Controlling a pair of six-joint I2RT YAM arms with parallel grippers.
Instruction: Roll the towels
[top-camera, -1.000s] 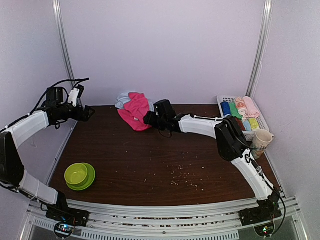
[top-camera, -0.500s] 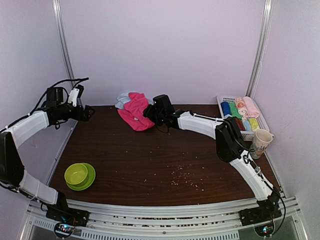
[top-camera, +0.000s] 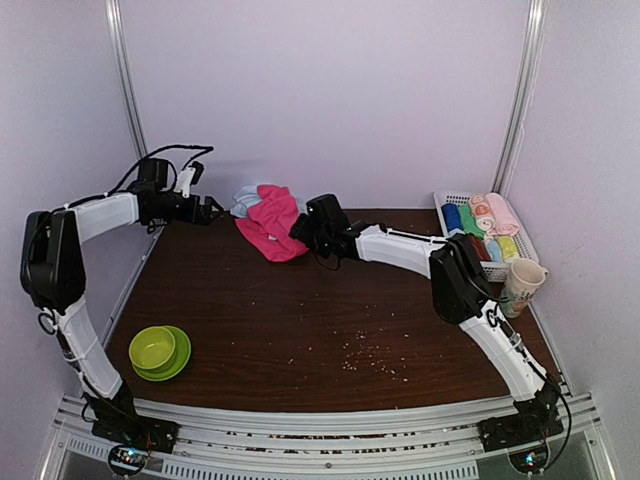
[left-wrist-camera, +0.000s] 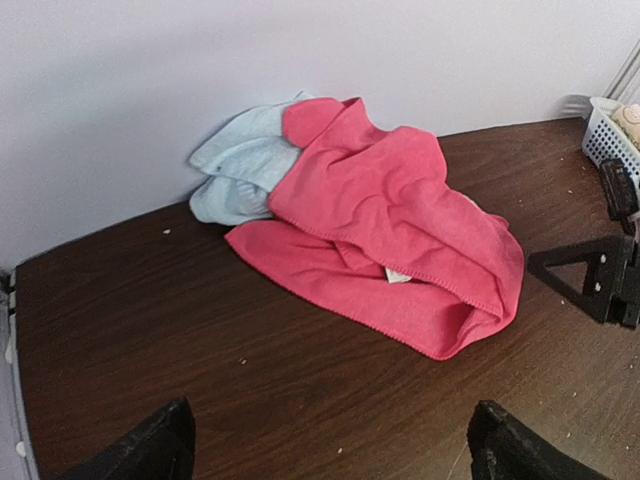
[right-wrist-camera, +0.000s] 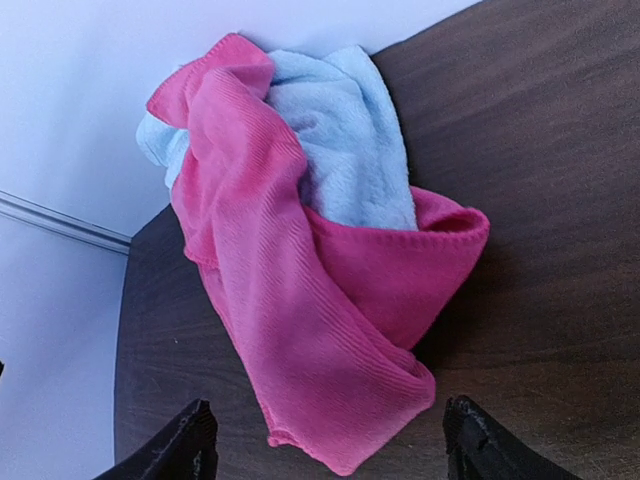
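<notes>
Next, I move my left gripper to the magenta-pink towel's near corner (top-camera: 272, 260) (left-wrist-camera: 441, 354), which is at the front of the heap, and close it there.
The two towels lie crumpled in one heap against the back wall. The magenta-pink towel (top-camera: 270, 225) (left-wrist-camera: 390, 230) (right-wrist-camera: 300, 300) is draped over the pale blue towel (top-camera: 243, 202) (left-wrist-camera: 245, 165) (right-wrist-camera: 340, 140), and a small white tag (left-wrist-camera: 398, 275) peeks from a pink fold. My left gripper (top-camera: 212, 208) (left-wrist-camera: 330, 450) is open above bare table, a short way left of the heap. My right gripper (top-camera: 298, 232) (right-wrist-camera: 325, 450) is open at the heap's right side. The pink towel's near end lies between its fingers (right-wrist-camera: 190, 445), ungripped.
At the back right, a white basket (top-camera: 447, 200) holds several small coloured rolls, with a patterned cup (top-camera: 522, 285) in front of it. A green bowl on a green plate (top-camera: 158, 350) sits at front left. Crumbs (top-camera: 370, 355) dot the dark wooden table (top-camera: 300, 320).
My left arm has swung in from the far left edge toward the towel heap. The right gripper stays at the pink towel, nudged slightly toward it.
</notes>
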